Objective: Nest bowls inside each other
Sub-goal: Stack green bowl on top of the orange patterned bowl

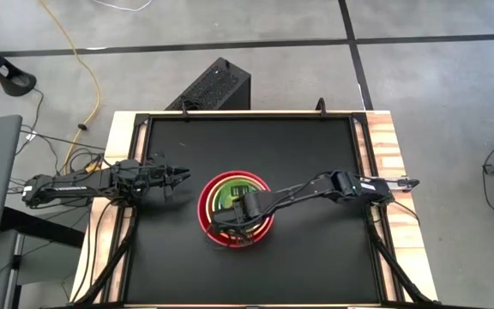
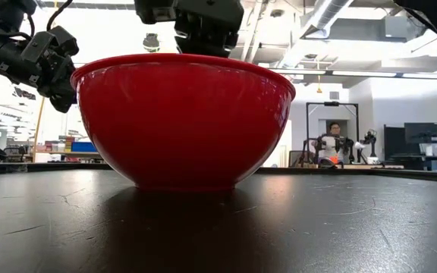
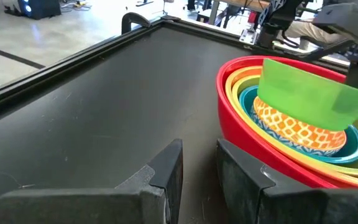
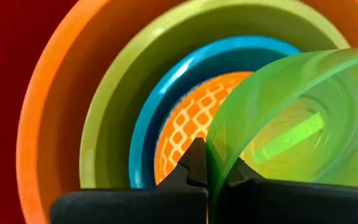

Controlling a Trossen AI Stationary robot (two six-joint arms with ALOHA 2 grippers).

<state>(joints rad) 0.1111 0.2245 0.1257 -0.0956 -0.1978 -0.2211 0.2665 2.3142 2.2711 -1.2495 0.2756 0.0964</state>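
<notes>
My right gripper needs to release the green bowl inside the small yellow-orange patterned bowl [image 1: 237, 213] [image 4: 242, 148] at the middle of the stack.
A stack of nested bowls stands mid-table: the red bowl [image 1: 204, 215] [image 2: 184, 121] outermost, then orange [image 4: 48, 124], olive-green [image 4: 114, 93], teal-blue [image 4: 143, 143] and a small yellow-orange patterned one [image 3: 291, 130]. The bright green bowl [image 3: 309, 93] [image 4: 291, 112] hangs over the stack's middle, with my right gripper [image 4: 207, 171] [image 1: 230, 216] shut on it. My left gripper [image 1: 183, 178] [image 3: 199, 168] waits left of the stack, its fingers slightly apart and holding nothing. My right gripper pinches the green bowl's thin wall at its rim [image 4: 211, 155] between the two fingers. The fingers slant down from above, coming from the table's right. The bowl hangs tilted over the patterned bowl; I cannot tell whether it touches it.
The black table top has a raised frame [image 3: 73, 62] around it, with bare room on all sides of the stack. A black box [image 1: 217, 86] sits on the floor beyond the far edge. A person [image 2: 334, 144] sits far off in the room.
</notes>
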